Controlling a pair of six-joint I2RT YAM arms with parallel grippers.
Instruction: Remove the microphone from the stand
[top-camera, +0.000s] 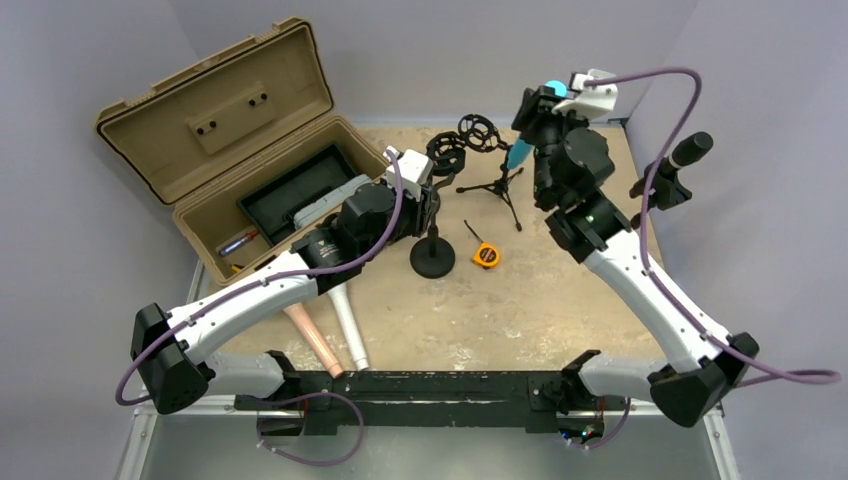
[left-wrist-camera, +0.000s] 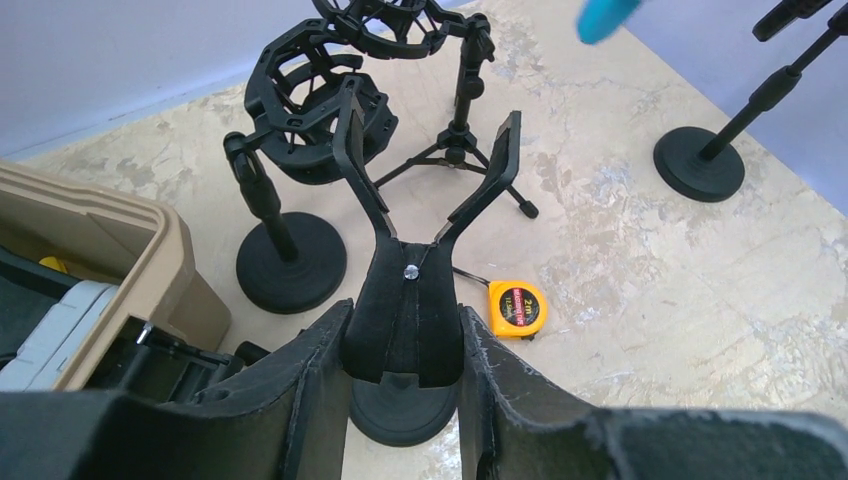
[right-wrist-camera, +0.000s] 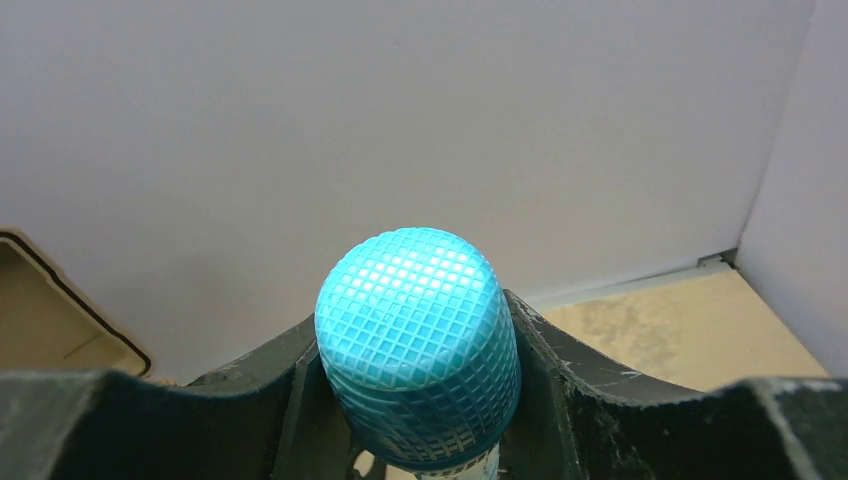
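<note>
Next, my right gripper lets go of the blue microphone on the table (top-camera: 368, 322) beside the white microphone, opposite the pink one.
The blue microphone (top-camera: 519, 153) is off the stand and up in the air at the back, its mesh head (right-wrist-camera: 415, 340) filling the right wrist view. My right gripper (right-wrist-camera: 415, 400) is shut on it just below the head; in the top view this gripper (top-camera: 548, 100) is high above the table. The stand is black with a round base (top-camera: 432, 257) and an empty forked clip (left-wrist-camera: 405, 290) with its prongs spread. My left gripper (left-wrist-camera: 405, 350) is shut on the clip's stem, above the base (left-wrist-camera: 400, 415). The microphone's tail (left-wrist-camera: 605, 15) shows at the top of the left wrist view.
An open tan toolbox (top-camera: 220, 130) stands at the left. Two shock-mount stands (top-camera: 447, 155), one of them a small tripod (top-camera: 497, 186), are behind the held stand. An orange tape measure (top-camera: 485, 255) lies beside the base. Another stand with a black microphone (top-camera: 690, 150) is at the right. White and pink microphones (top-camera: 345, 320) lie near the front.
</note>
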